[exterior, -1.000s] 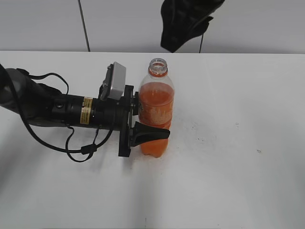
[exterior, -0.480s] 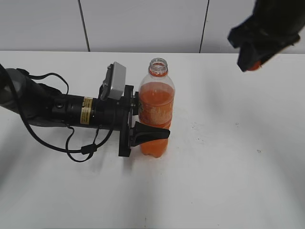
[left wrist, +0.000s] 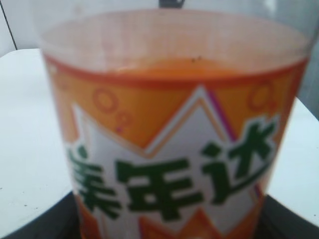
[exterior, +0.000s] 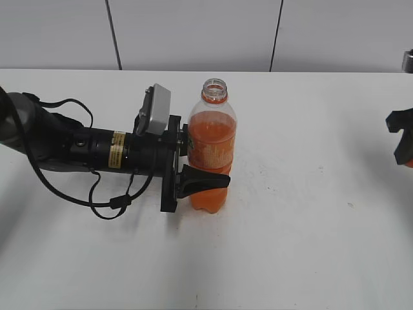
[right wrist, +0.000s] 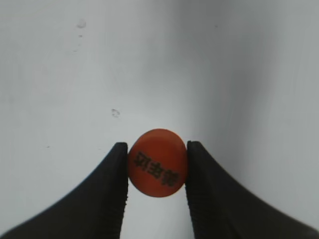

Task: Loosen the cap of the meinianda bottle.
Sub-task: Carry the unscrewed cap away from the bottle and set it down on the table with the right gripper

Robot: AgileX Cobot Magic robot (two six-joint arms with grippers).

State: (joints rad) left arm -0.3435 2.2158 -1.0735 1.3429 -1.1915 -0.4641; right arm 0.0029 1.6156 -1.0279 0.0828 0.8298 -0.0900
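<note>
My right gripper is going to let go of the orange cap on the bare white table [exterior: 378,199] next to the small dark speck.
The meinianda bottle [exterior: 211,152] stands upright mid-table, its mouth open, orange drink inside. My left gripper [exterior: 197,169] is shut on its labelled body from the left. In the left wrist view the orange label [left wrist: 174,169] fills the frame, with dark jaw tips at the lower corners. My right gripper [right wrist: 157,164] is shut on the small round orange cap [right wrist: 158,163], printed top facing the camera, above the white table. In the exterior view the right gripper [exterior: 402,139] shows only at the far right edge.
The white table [exterior: 303,226] stretches right of and in front of the bottle. A white tiled wall [exterior: 193,32] runs behind it. The left arm and its cable [exterior: 97,194] lie across the left side.
My right gripper has carried the cap from above the bottle's mouth rightward and down to the exterior view's far right edge. The left gripper and bottle have not moved.
</note>
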